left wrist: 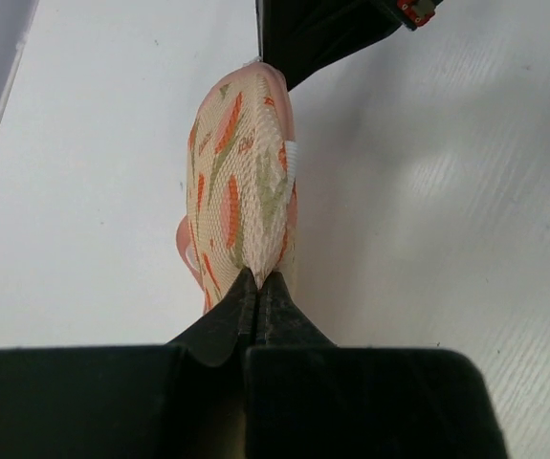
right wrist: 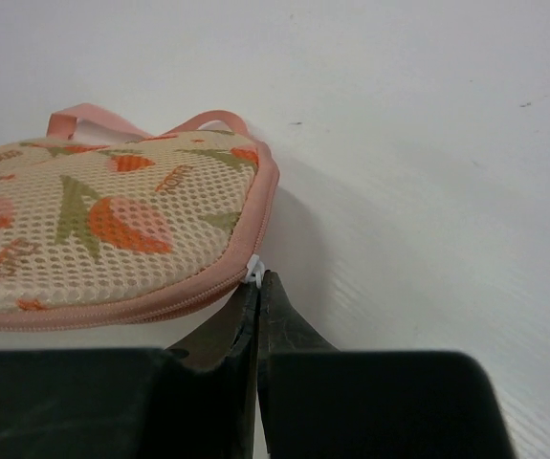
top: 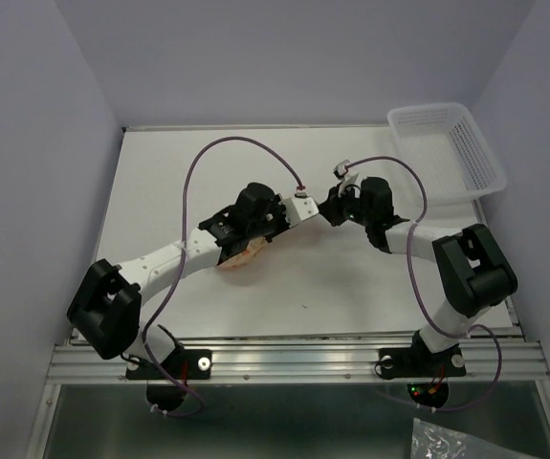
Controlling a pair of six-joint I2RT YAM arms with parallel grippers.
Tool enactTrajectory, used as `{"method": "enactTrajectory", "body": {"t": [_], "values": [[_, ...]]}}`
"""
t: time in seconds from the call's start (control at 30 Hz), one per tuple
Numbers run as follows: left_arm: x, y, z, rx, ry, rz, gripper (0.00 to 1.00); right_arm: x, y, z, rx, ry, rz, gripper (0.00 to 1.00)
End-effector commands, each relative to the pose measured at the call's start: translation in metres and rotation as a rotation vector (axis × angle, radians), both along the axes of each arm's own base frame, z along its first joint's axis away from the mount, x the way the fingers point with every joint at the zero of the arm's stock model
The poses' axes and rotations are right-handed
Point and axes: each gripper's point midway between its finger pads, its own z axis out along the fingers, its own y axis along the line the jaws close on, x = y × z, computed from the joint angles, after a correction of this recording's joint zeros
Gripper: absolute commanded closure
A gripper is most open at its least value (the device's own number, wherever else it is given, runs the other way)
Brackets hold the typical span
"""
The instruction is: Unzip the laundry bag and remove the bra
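My left gripper holds soft mesh far from the laundry bag's zip pull, so it should grab the pink trim (right wrist: 239, 256) beside the pull before my right gripper unzips.
The laundry bag (left wrist: 241, 191) is a pink-trimmed mesh pouch with orange print. My left gripper (left wrist: 257, 275) is shut on its near edge, and the pouch runs edge-on away from the jaws toward the right gripper's black body (left wrist: 322, 33). In the right wrist view the bag (right wrist: 112, 225) lies to the left, and its zip looks closed along the pink trim. My right gripper (right wrist: 258, 277) is shut on the small white zip pull (right wrist: 253, 270) at the bag's corner. In the top view only part of the bag (top: 241, 256) shows, under the left arm. The bra is hidden.
A white lattice basket (top: 447, 148) stands at the back right corner of the white table (top: 208, 163). Both arms meet near the table's middle, the right gripper (top: 335, 206) close to the left wrist. Purple cables loop above each arm.
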Motion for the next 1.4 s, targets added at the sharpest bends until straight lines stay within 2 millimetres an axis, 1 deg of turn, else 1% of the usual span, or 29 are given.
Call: {"method": "enactTrajectory", "body": {"t": [0.0,0.03,0.07,0.13,0.17,0.2,0.23,0.27,0.3,0.33,0.37,0.43,0.5,0.57,0.63,0.67,0.7,0.73,0.77,0.83,0.9,0.97,1.07,1.1,1.13,1.17,1.27,1.3,1.37], "values": [[0.004,0.001,0.033,-0.073,-0.097,-0.027,1.0,0.001,-0.004,0.009,0.017,-0.018,0.074,0.99],[0.006,0.001,0.032,-0.074,-0.094,-0.02,1.0,-0.005,0.0,0.013,0.032,-0.022,0.113,0.99],[0.007,0.001,0.027,-0.067,-0.085,-0.014,1.0,-0.008,0.001,0.022,0.042,-0.038,0.118,0.99],[0.014,0.003,0.027,-0.07,-0.076,0.026,1.0,-0.013,0.001,0.028,0.052,-0.026,0.126,0.99],[0.017,0.003,0.025,-0.066,-0.069,0.041,0.98,-0.016,0.0,0.039,0.062,-0.039,0.118,0.99],[0.019,0.002,0.02,-0.062,-0.053,0.053,0.74,-0.018,-0.001,0.043,0.067,-0.036,0.116,0.99],[0.018,0.002,0.017,-0.062,-0.028,0.063,0.62,-0.024,0.002,0.043,0.068,-0.009,0.117,0.99],[0.018,0.0,0.019,-0.07,-0.022,0.061,0.41,-0.022,-0.001,0.045,0.056,-0.008,0.077,0.99],[0.018,-0.001,0.02,-0.078,-0.017,0.063,0.26,-0.024,-0.002,0.051,0.049,-0.013,0.066,0.99],[0.016,-0.004,0.022,-0.099,-0.003,0.056,0.12,-0.026,-0.005,0.045,0.022,0.024,0.022,0.99],[0.014,-0.006,0.027,-0.116,-0.003,0.048,0.01,-0.024,-0.008,0.049,0.018,0.028,-0.001,0.99],[0.004,-0.015,0.034,-0.16,0.026,-0.001,0.01,-0.03,-0.004,0.044,0.009,0.07,-0.015,0.99],[-0.002,-0.02,0.042,-0.203,0.054,-0.011,0.01,-0.037,0.006,0.043,0.002,0.085,-0.012,0.99],[-0.007,-0.025,0.044,-0.237,0.087,-0.001,0.01,-0.045,0.017,0.043,0.016,0.114,-0.012,0.99],[-0.006,-0.028,0.044,-0.248,0.102,0.029,0.01,-0.044,0.019,0.044,0.043,0.159,-0.059,0.99],[-0.009,-0.036,0.043,-0.262,0.125,0.037,0.01,-0.046,0.025,0.042,0.037,0.171,-0.076,0.99],[-0.009,-0.04,0.043,-0.265,0.132,0.049,0.01,-0.047,0.025,0.04,0.056,0.212,-0.118,0.99],[-0.011,-0.044,0.041,-0.268,0.144,0.052,0.01,-0.044,0.024,0.043,0.065,0.217,-0.147,0.99],[-0.013,-0.049,0.041,-0.273,0.153,0.05,0.01,-0.043,0.027,0.048,0.081,0.218,-0.163,0.99],[-0.018,-0.056,0.031,-0.261,0.168,0.059,0.01,-0.043,0.03,0.053,0.126,0.246,-0.178,0.99],[-0.019,-0.057,0.024,-0.245,0.172,0.081,0.01,-0.045,0.034,0.057,0.144,0.254,-0.185,0.99],[-0.022,-0.056,0.017,-0.23,0.182,0.085,0.01,-0.044,0.032,0.057,0.154,0.272,-0.207,0.99],[-0.029,-0.056,0.016,-0.229,0.189,0.062,0.01,-0.045,0.036,0.06,0.173,0.295,-0.2,0.99],[-0.029,-0.055,0.018,-0.234,0.178,0.065,0.01,-0.047,0.039,0.063,0.187,0.301,-0.187,0.99],[-0.027,-0.054,0.017,-0.231,0.17,0.078,0.01,-0.049,0.041,0.065,0.196,0.308,-0.177,0.99],[-0.022,-0.048,0.014,-0.219,0.153,0.119,0.01,-0.052,0.044,0.068,0.207,0.314,-0.152,0.99],[-0.01,-0.043,0.009,-0.195,0.125,0.177,0.01,-0.058,0.048,0.075,0.227,0.323,-0.126,0.99],[-0.007,-0.042,0.004,-0.177,0.121,0.189,0.01,-0.059,0.048,0.077,0.231,0.325,-0.119,0.99],[-0.004,-0.042,0.0,-0.161,0.115,0.201,0.08,-0.063,0.049,0.086,0.244,0.322,-0.103,0.99]]}}
